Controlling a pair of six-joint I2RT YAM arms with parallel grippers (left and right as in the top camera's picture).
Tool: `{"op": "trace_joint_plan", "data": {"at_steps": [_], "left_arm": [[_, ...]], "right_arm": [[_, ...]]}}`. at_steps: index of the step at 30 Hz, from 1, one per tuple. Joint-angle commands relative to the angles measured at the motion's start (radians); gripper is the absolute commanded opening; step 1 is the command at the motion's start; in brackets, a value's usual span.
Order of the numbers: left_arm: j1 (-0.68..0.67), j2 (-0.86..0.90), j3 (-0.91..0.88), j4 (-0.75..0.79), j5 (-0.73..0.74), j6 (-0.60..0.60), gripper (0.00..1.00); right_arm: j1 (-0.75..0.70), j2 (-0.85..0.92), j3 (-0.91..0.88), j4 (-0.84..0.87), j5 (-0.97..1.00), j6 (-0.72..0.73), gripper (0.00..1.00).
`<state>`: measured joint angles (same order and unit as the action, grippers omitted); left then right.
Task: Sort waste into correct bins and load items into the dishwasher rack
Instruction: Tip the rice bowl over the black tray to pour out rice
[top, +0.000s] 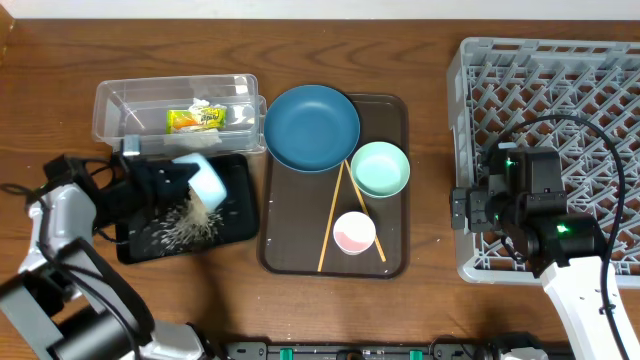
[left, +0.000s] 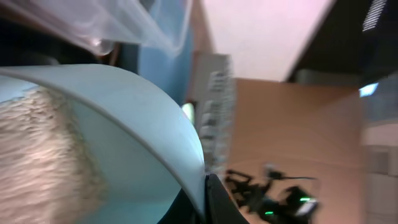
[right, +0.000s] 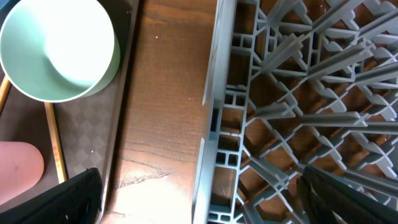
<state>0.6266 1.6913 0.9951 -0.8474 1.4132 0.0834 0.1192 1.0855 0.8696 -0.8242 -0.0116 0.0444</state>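
Next, my left gripper lets go of the light blue bowl on the brown serving tray, on the other side of the left chopstick from the pink cup (top: 302, 207).
My left gripper (top: 165, 180) is shut on the rim of the light blue bowl (top: 207, 180) and holds it tipped over the black tray (top: 240, 215). White rice (top: 190, 225) spills from it onto the tray. The left wrist view shows the bowl wall (left: 124, 124), rice (left: 43, 155) inside and a finger (left: 208, 202) on the rim. The clear tub (top: 120, 105) holds the yellow-green wrapper (top: 195, 120) and white tissue (top: 240, 115). My right gripper (top: 470, 210) is open and empty over the left edge of the grey rack (top: 560, 70), also seen in the right wrist view (right: 205, 196).
The brown serving tray (top: 395, 105) holds the dark blue bowl (top: 312, 127), mint-green bowl (top: 380, 168), pink cup (top: 354, 232) and two chopsticks (top: 330, 225). The right wrist view shows the mint bowl (right: 59, 50), pink cup (right: 18, 168) and rack lattice (right: 298, 93).
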Motion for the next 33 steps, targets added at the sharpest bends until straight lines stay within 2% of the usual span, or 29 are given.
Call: {"op": "trace_joint_plan", "data": {"at_steps": [1, 7, 15, 24, 27, 29, 31, 33], "left_arm": [[0.031, 0.042, -0.003, 0.0, 0.158, 0.024, 0.06], [0.039, 0.067, -0.003, -0.004, 0.158, -0.031, 0.06], [0.039, 0.067, -0.003, -0.004, 0.158, -0.262, 0.06], [0.039, 0.067, -0.003, 0.059, 0.156, -0.26, 0.06], [0.039, 0.067, -0.003, 0.096, 0.089, -0.262, 0.06], [0.039, 0.067, -0.003, 0.101, -0.006, -0.268, 0.06], [0.039, 0.067, -0.003, 0.094, -0.102, -0.326, 0.06], [0.039, 0.067, -0.003, 0.094, -0.093, -0.354, 0.06]], "right_arm": [[0.019, -0.005, 0.021, -0.003, -0.008, 0.011, 0.99], [0.019, -0.005, 0.021, -0.003, -0.008, 0.011, 0.99], [0.019, -0.005, 0.021, -0.004, -0.008, 0.011, 0.99], [0.019, -0.005, 0.021, -0.006, -0.008, 0.011, 0.99], [0.019, -0.005, 0.021, -0.006, -0.008, 0.011, 0.99], [0.019, -0.005, 0.021, -0.006, -0.008, 0.011, 0.99], [0.019, -0.005, 0.021, -0.006, -0.008, 0.011, 0.99], [0.019, -0.005, 0.021, -0.006, -0.008, 0.011, 0.99]]}}
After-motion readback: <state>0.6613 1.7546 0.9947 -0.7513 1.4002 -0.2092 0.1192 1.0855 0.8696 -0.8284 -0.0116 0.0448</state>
